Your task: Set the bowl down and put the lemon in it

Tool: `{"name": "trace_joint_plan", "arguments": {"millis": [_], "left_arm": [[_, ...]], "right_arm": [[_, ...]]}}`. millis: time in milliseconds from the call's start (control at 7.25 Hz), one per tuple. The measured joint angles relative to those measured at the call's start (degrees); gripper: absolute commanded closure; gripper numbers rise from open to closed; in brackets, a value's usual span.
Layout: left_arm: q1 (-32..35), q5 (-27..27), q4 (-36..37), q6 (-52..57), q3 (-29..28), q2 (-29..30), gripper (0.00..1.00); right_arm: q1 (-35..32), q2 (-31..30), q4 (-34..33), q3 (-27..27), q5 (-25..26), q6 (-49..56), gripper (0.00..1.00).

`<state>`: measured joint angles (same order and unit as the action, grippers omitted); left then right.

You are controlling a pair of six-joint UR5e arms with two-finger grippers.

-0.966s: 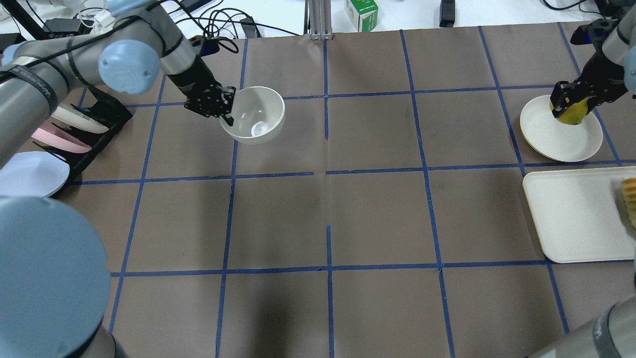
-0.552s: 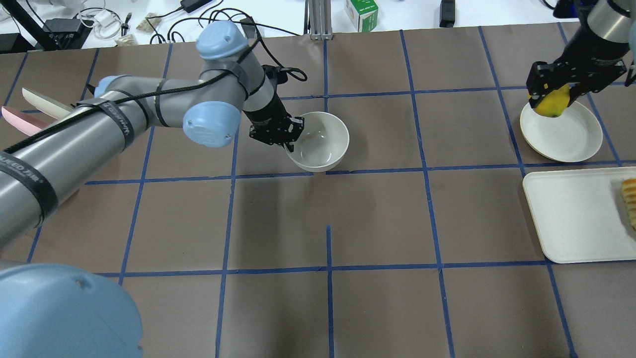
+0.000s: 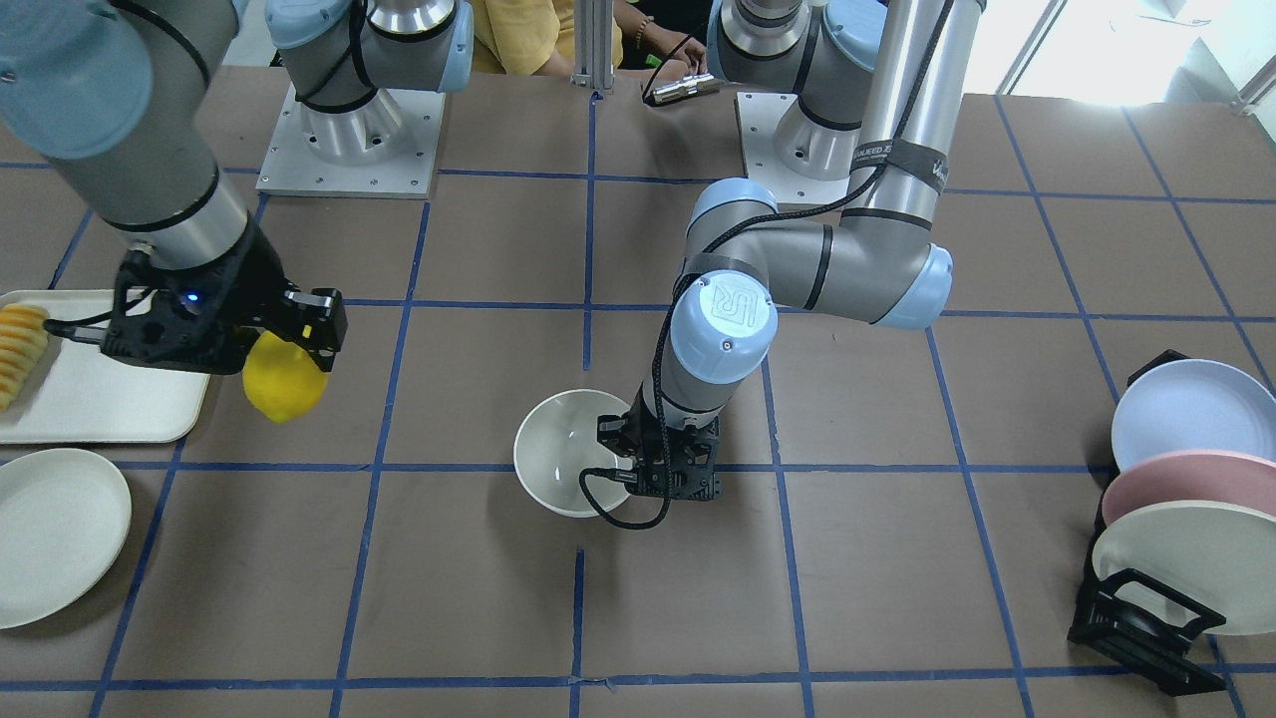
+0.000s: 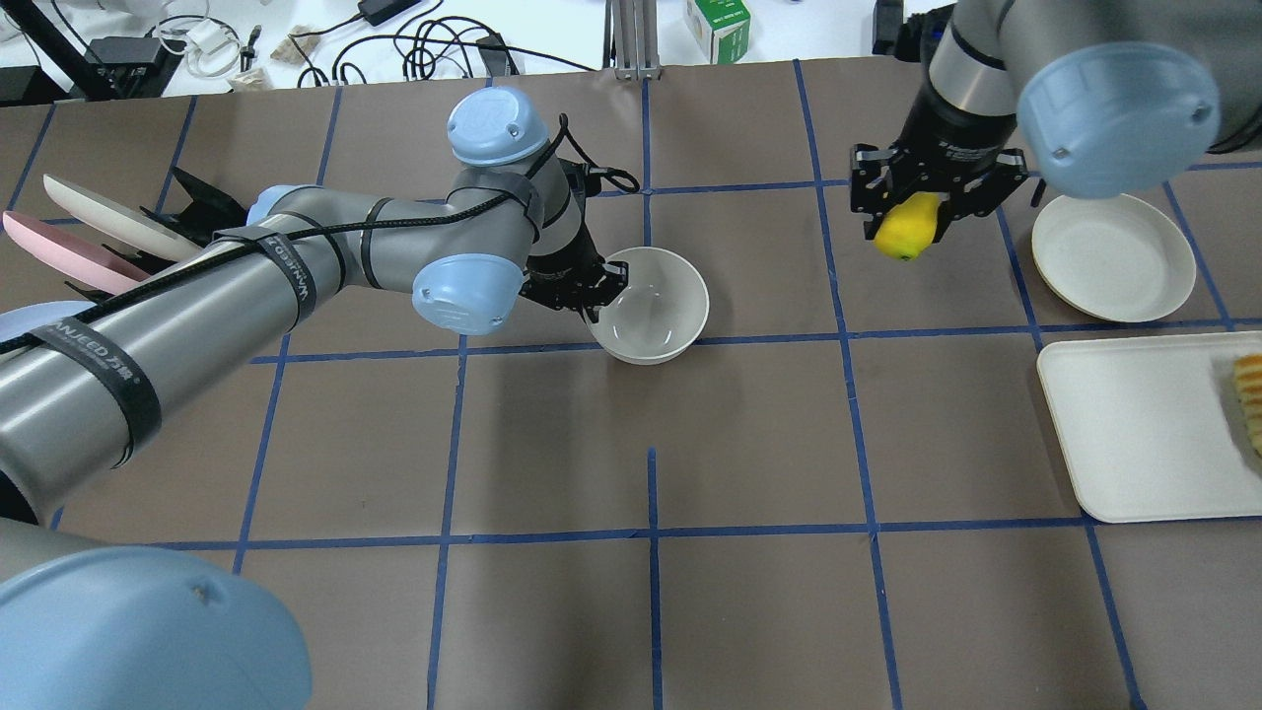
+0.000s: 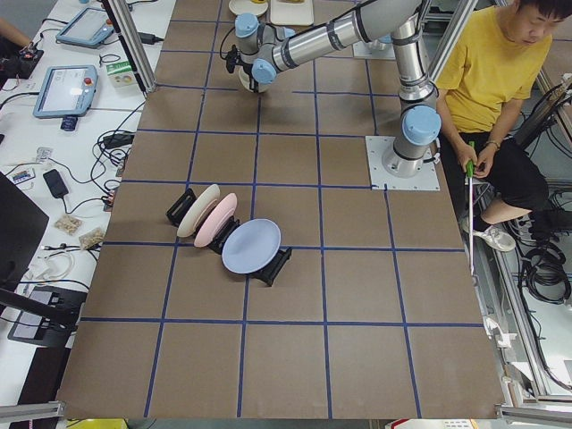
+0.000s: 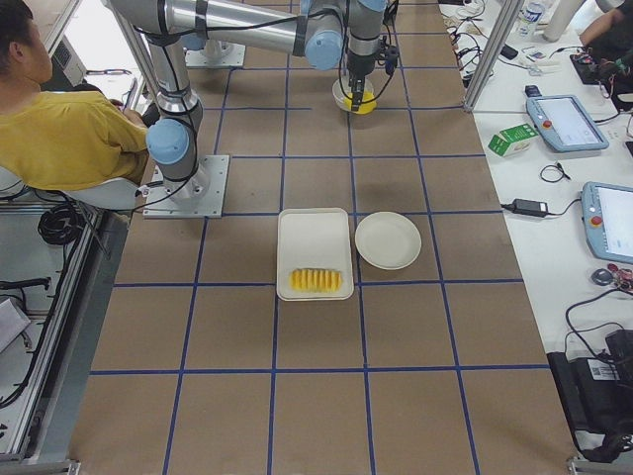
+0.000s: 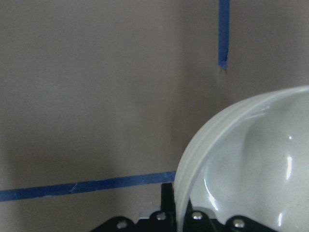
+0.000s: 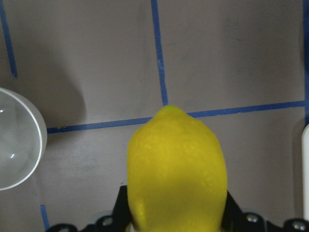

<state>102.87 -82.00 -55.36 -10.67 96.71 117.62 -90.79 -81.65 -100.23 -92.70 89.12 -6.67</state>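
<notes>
Next, my right gripper lets go of the lemon on the inner bottom of the off-white bowl (image 3: 592, 481) next to my left gripper.
The off-white bowl (image 4: 653, 308) is near the table's middle, by a blue tape line; I cannot tell whether it touches the table. My left gripper (image 4: 595, 296) is shut on the bowl's left rim, one finger inside and one outside, as the left wrist view shows on the bowl (image 7: 251, 164). In the front view the bowl (image 3: 563, 451) is beside my left gripper (image 3: 626, 469). My right gripper (image 4: 912, 219) is shut on the yellow lemon (image 4: 907, 231) and holds it in the air, right of the bowl. The lemon (image 8: 176, 169) fills the right wrist view, with the bowl (image 8: 17, 140) at its left edge.
A flat cream plate (image 4: 1114, 258) lies at the right, with nothing on it. A cream tray (image 4: 1134, 434) with a ridged piece of bread (image 4: 1250, 399) is in front of it. A black rack (image 3: 1146, 618) with three plates stands on my left side.
My left gripper carried the bowl right, from near the rack to the table's middle. My right gripper lifted the lemon off the flat plate and moved it left toward the bowl.
</notes>
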Motion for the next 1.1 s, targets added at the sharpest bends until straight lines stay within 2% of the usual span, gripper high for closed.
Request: {"name": "trace_joint_plan", "arguments": {"millis": [138, 414, 690, 828, 1103], "left_arm": [[-0.2, -0.1, 0.1, -0.2, 0.1, 0.1, 0.0], [-0.3, 0.0, -0.2, -2.9, -0.4, -1.0, 0.0], [-1.7, -0.2, -3.7, -3.3, -0.8, -4.2, 0.0], [-4.0, -0.2, -6.9, -1.3, -1.4, -7.0, 0.0], [-10.5, -1.6, -17.8, 8.1, -3.7, -14.2, 0.0]], "right_arm": [[-2.6, 1.2, -1.5, 0.0, 0.0, -2.7, 1.0], [-5.8, 3.5, -4.7, 0.0, 0.0, -4.4, 1.0], [-7.5, 4.9, -5.7, 0.0, -1.2, -4.8, 1.0], [-8.1, 5.6, -6.7, 0.0, -3.0, -5.4, 1.0], [-10.8, 8.8, -12.3, 0.2, -5.0, -8.4, 1.0]]}}
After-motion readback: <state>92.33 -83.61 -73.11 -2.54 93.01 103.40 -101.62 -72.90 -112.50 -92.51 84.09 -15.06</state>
